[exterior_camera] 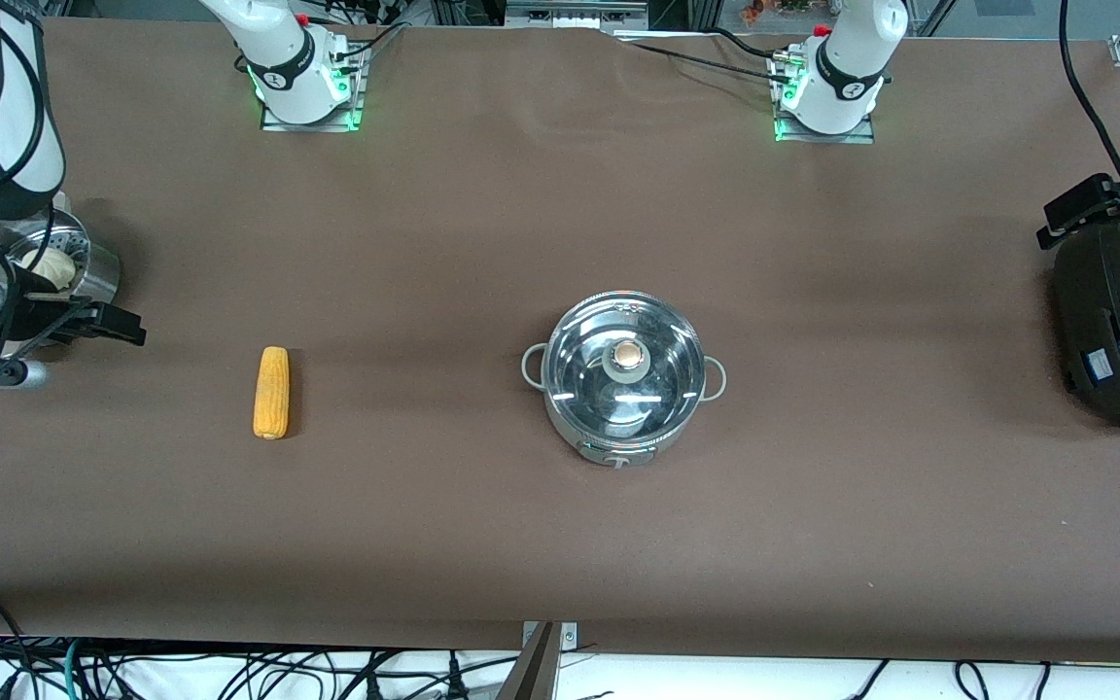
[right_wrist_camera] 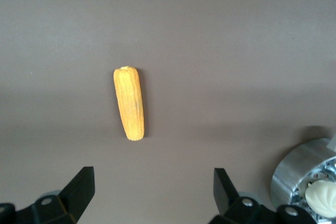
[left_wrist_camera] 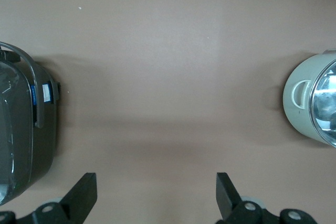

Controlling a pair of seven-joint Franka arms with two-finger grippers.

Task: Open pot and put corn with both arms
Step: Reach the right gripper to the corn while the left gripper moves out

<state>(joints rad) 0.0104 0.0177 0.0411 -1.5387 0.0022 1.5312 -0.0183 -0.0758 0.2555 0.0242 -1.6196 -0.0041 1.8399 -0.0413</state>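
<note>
The corn has to go into the pale green pot. So my right gripper will close around the middle of the corn (exterior_camera: pixel 271 396) (right_wrist_camera: pixel 129 104).
The pale green pot (exterior_camera: pixel 618 449) stands mid-table with its glass lid (exterior_camera: pixel 662 342) on it, tan knob (exterior_camera: pixel 627 356) up. Its side also shows in the left wrist view (left_wrist_camera: pixel 300 103). The corn (exterior_camera: pixel 271 392) lies on the brown cloth toward the right arm's end, also seen in the right wrist view (right_wrist_camera: pixel 129 103). My right gripper (exterior_camera: pixel 127 329) is open and empty, between the steamer pot and the corn; the right wrist view (right_wrist_camera: pixel 153 178) shows its jaws wide apart. My left gripper (exterior_camera: pixel 1070 216) is open and empty beside the black cooker, well apart from the pot (left_wrist_camera: pixel 156 180).
A steel steamer pot (exterior_camera: pixel 98 267) with a white bun (exterior_camera: pixel 52 264) stands at the right arm's end, also in the right wrist view (right_wrist_camera: pixel 302 169). A large black cooker (exterior_camera: pixel 1119 321) stands at the left arm's end, also in the left wrist view (left_wrist_camera: pixel 21 129).
</note>
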